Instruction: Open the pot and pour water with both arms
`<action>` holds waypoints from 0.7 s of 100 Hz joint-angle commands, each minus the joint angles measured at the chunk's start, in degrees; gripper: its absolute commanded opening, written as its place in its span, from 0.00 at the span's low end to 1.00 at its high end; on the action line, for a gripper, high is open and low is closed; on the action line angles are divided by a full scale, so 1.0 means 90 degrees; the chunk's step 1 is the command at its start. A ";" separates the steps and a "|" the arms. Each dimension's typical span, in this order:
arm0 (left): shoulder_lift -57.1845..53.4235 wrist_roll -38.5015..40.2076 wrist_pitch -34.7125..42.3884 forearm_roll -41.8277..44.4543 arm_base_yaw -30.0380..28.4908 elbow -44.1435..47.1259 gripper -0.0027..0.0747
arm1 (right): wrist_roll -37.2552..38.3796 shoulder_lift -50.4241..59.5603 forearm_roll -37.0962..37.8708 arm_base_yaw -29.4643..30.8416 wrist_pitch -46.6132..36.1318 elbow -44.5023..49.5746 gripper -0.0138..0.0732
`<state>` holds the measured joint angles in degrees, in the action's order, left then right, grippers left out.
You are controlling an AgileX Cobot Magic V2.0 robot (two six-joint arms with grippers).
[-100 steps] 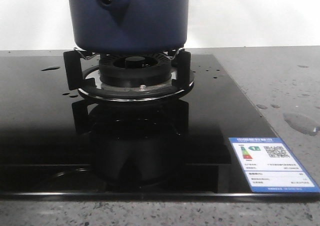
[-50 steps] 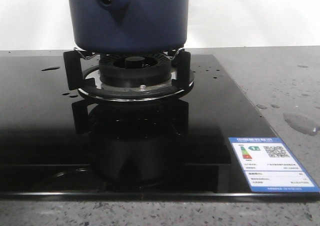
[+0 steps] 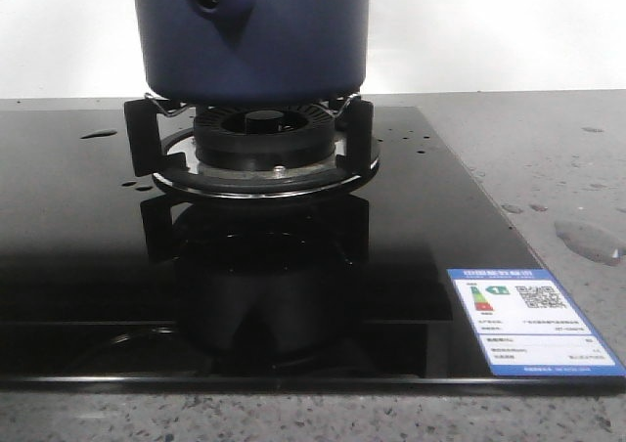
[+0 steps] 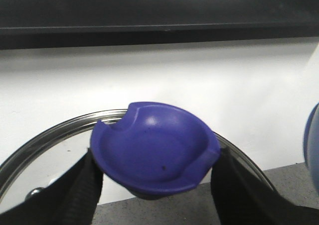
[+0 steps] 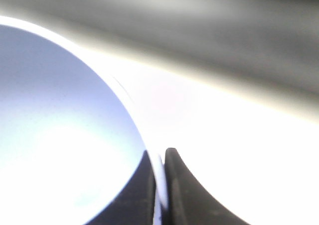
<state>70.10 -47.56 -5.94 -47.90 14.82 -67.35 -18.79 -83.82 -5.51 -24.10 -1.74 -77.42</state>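
Observation:
My right gripper is going to set the blue bowl free on the grey counter (image 3: 577, 174) beside the hob, just behind the puddle.
The dark navy pot (image 3: 252, 31) stands over the burner (image 3: 262, 141) in the front view, its base level with the tops of the supports; its top is cut off. Neither gripper shows there. In the left wrist view my left gripper (image 4: 155, 185) is shut on the blue knob (image 4: 154, 155) of a glass lid (image 4: 55, 135) with a metal rim, held up in front of a white wall. In the right wrist view my right gripper (image 5: 160, 185) is shut on a light blue bowl's thin rim (image 5: 158, 177); the bowl's inside (image 5: 60, 135) looks washed out. Water lies as a puddle (image 3: 587, 239).
A black glass hob (image 3: 78, 227) carries the burner and black pot supports (image 3: 142, 134). A blue-and-white label (image 3: 533, 320) sits at its front right corner. Small drops (image 3: 98, 134) dot the hob. Grey speckled counter (image 3: 548, 158) surrounds it; a white wall stands behind.

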 commanded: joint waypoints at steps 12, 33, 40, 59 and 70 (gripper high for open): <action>-0.0201 -0.0015 0.0452 -0.0099 0.0638 -0.0255 0.47 | 0.0674 0.0331 -0.0252 0.1135 0.3991 -0.1387 0.10; -0.0201 -0.0015 0.0661 -0.0099 0.1233 -0.0255 0.47 | 0.1096 0.0251 -0.0327 0.2449 0.6444 -0.1239 0.10; -0.0177 -0.0015 0.0661 -0.0099 0.1348 -0.0255 0.47 | 0.1096 0.0224 -0.0442 0.2783 0.6650 -0.0946 0.10; -0.0097 -0.0015 0.0661 -0.0099 0.1427 -0.0255 0.47 | 0.1073 0.0046 -0.0514 0.3218 0.6556 -0.0257 0.10; -0.0068 -0.0015 0.0661 -0.0099 0.1427 -0.0255 0.47 | 0.1020 -0.0092 -0.0519 0.3236 0.6441 -0.0098 0.10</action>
<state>70.92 -47.65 -4.66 -48.00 27.08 -67.35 -9.12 -85.62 -8.69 4.63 59.55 -77.80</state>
